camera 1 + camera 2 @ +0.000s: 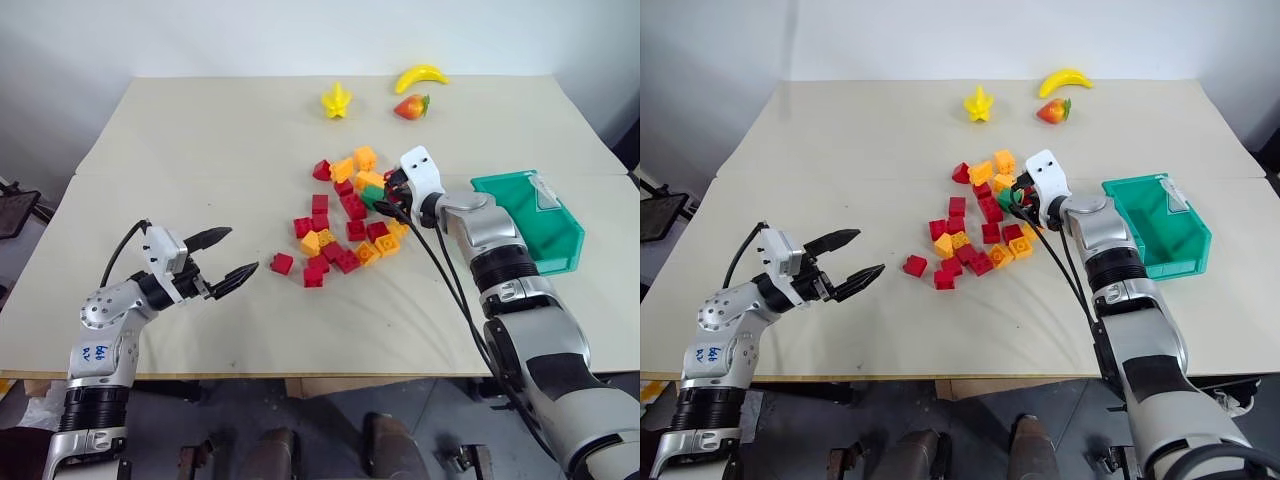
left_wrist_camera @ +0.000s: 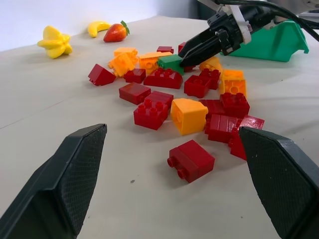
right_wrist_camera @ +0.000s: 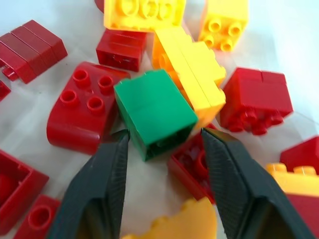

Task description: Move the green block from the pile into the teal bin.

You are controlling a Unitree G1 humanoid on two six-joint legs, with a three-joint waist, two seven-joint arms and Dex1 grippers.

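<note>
The near corner of the green block points crooked at the right gripper's narrow opening, so the robot should open that gripper wider, turn it square and grip the block's sides (image 3: 130,119).
The green block (image 3: 154,107) lies at the right side of the pile (image 1: 335,235) of red and orange-yellow bricks, against a yellow brick and a red one. My right gripper (image 3: 164,144) reaches into the pile from the right. Its fingers stand on either side of the block's near end, narrow gaps left, so it is open around it. In the left eye view the green block (image 1: 371,196) shows just beyond that gripper (image 1: 384,199). The teal bin (image 1: 510,181) stands to the right of the pile, beside my right forearm. My left gripper (image 1: 241,250) hovers open left of the pile, nothing in it.
A toy banana (image 1: 420,76), a strawberry (image 1: 411,106) and a yellow star fruit (image 1: 336,100) lie at the far side of the beige table (image 1: 200,150). Black cables (image 1: 440,270) hang under my right arm, across the table's right half.
</note>
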